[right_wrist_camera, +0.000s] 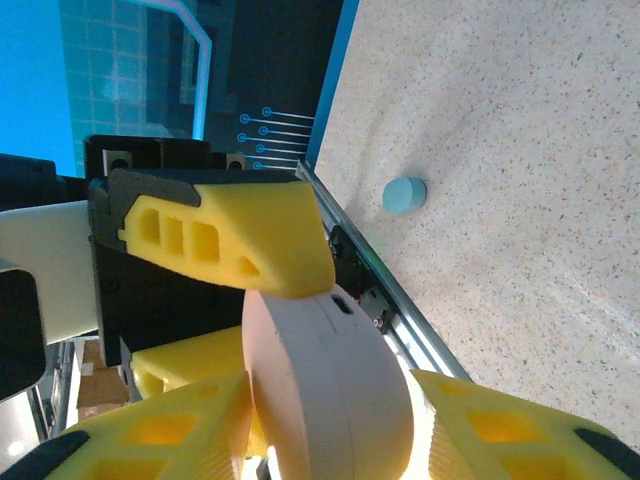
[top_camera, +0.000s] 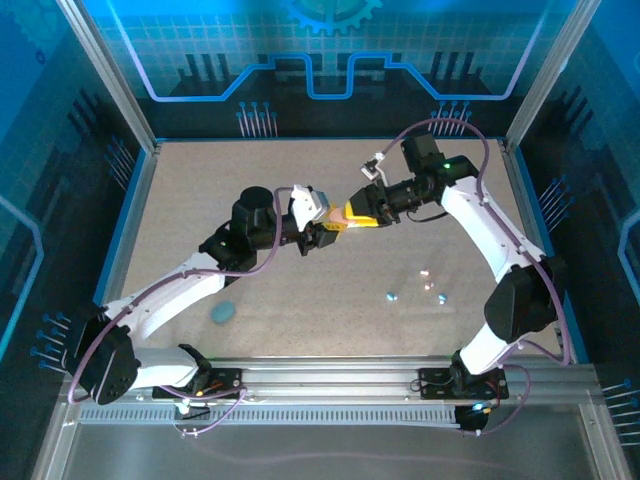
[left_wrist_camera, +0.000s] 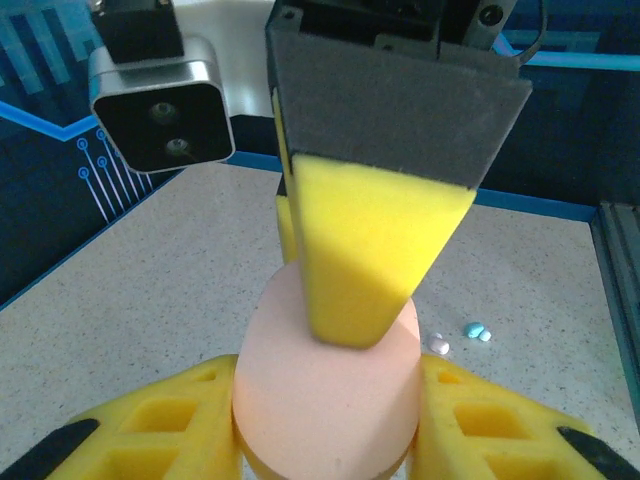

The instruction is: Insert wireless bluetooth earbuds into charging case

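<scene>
Next, my left gripper opens, levels out and takes the narrow edges (left_wrist_camera: 246, 408) before my right gripper lets go, because it meets the charging case at a downward slant.
A pink oval charging case (left_wrist_camera: 330, 410) hangs above the middle of the table, and both grippers meet on it. My left gripper (left_wrist_camera: 328, 385) is shut across its width, with a yellow finger on each narrow edge. My right gripper (right_wrist_camera: 330, 390) is shut across its thickness, and one of its fingers (left_wrist_camera: 370, 250) lies on the broad face. The lid seam (right_wrist_camera: 345, 330) looks closed. Small earbuds lie on the table below: a whitish one (left_wrist_camera: 438, 345) and a pale blue one (left_wrist_camera: 475, 330). From above, the earbuds (top_camera: 391, 296) lie front right of centre.
A pale blue case (top_camera: 222, 312) sits on the table front left, also seen in the right wrist view (right_wrist_camera: 404, 193). More earbuds (top_camera: 441, 298) lie near the right arm. The metal rail (top_camera: 330, 378) runs along the near edge.
</scene>
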Motion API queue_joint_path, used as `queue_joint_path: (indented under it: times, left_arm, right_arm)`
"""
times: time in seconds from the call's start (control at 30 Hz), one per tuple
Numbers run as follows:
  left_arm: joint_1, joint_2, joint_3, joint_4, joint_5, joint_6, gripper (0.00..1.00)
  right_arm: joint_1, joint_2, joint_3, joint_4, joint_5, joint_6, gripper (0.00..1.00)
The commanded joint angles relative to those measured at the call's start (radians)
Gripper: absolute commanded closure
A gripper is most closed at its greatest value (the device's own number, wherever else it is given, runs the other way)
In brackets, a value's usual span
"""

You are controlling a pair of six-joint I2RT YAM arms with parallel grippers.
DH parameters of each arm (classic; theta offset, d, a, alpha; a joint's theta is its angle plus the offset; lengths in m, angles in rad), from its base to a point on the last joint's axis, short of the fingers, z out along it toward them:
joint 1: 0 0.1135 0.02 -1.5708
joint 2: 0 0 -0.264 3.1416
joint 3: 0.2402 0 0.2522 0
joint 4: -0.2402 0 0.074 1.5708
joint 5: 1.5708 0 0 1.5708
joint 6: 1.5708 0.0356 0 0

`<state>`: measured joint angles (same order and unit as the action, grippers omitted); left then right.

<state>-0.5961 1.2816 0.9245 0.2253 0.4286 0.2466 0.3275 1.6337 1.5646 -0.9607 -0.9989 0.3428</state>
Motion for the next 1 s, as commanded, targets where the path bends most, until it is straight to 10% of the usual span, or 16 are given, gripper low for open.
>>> queue_joint_path:
  times: [0.0, 0.2, 0.47, 0.97]
  left_arm:
    - [-0.010, -0.015, 0.041, -0.014, 0.035, 0.031, 0.67]
    - [-0.012, -0.014, 0.039, -0.009, 0.022, 0.035, 0.65]
    - [0.008, -0.027, -0.059, 0.153, -0.020, -0.009, 0.28]
    - [0.015, 0.069, -0.162, 0.593, -0.005, -0.167, 0.29]
  right_arm:
    - [0.014, 0.017, 0.016, 0.001, -0.031, -0.003, 0.57]
    - [0.006, 0.021, -0.008, 0.051, -0.094, 0.024, 0.73]
    - [-0.065, -0.039, -0.149, 0.359, -0.222, 0.260, 0.85]
    - [-0.099, -0.057, -0.169, 0.475, -0.344, 0.389, 0.84]
